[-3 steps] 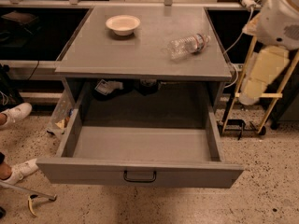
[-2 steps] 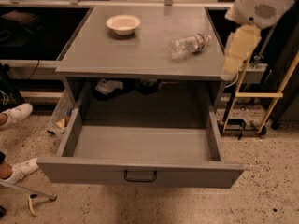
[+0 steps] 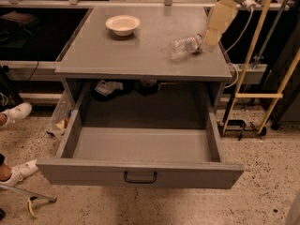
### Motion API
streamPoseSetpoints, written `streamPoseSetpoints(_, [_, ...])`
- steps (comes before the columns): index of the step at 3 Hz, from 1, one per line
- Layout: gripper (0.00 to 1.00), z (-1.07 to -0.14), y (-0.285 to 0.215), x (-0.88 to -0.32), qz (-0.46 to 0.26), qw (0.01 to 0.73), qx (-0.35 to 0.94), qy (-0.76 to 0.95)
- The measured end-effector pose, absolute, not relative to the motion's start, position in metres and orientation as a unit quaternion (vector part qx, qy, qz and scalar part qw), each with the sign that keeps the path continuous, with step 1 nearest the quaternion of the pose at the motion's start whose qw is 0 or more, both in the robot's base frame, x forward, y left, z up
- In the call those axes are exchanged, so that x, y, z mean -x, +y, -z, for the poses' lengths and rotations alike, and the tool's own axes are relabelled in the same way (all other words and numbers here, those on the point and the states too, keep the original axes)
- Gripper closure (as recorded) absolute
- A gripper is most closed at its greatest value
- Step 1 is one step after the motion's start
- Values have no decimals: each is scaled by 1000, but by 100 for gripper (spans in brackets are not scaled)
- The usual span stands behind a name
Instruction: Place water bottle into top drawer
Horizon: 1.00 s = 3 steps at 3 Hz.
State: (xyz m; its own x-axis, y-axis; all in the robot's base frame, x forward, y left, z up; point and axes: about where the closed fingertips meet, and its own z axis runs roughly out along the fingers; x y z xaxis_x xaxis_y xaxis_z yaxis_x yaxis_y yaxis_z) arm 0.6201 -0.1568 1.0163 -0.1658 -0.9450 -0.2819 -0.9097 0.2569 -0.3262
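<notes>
The robot's gripper will next move to the middle of the water bottle's body (image 3: 185, 46) on the grey cabinet top and close there.
The water bottle (image 3: 184, 46) is clear crinkly plastic with a red and dark label band. It lies on its side on the grey cabinet top (image 3: 140, 50), near the right edge. My gripper (image 3: 210, 43) hangs down from the upper right, its cream tip just right of the bottle's cap end, very close to it. The top drawer (image 3: 140, 172) is pulled fully open below the cabinet top. It is wide, shallow and grey, with a small black handle (image 3: 140, 177) centred on its front. Nothing lies in it.
A white bowl (image 3: 123, 24) sits at the back left of the cabinet top. A yellow metal frame (image 3: 255, 95) and cables stand right of the cabinet. White shoes (image 3: 15, 113) of a person are on the floor at left. Clutter (image 3: 108, 87) lies behind the drawer.
My gripper has moved left from beside the cabinet's right side to over its top, ending next to the bottle. The bottle, bowl and drawer have not moved.
</notes>
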Motion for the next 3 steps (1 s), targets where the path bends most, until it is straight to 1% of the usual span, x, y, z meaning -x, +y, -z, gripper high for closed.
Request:
streamPoseSetpoints(2, [0, -1009, -158, -629, 41, 222, 602, 766])
streamPoseSetpoints(3, [0, -983, -161, -661, 19, 224, 601, 767])
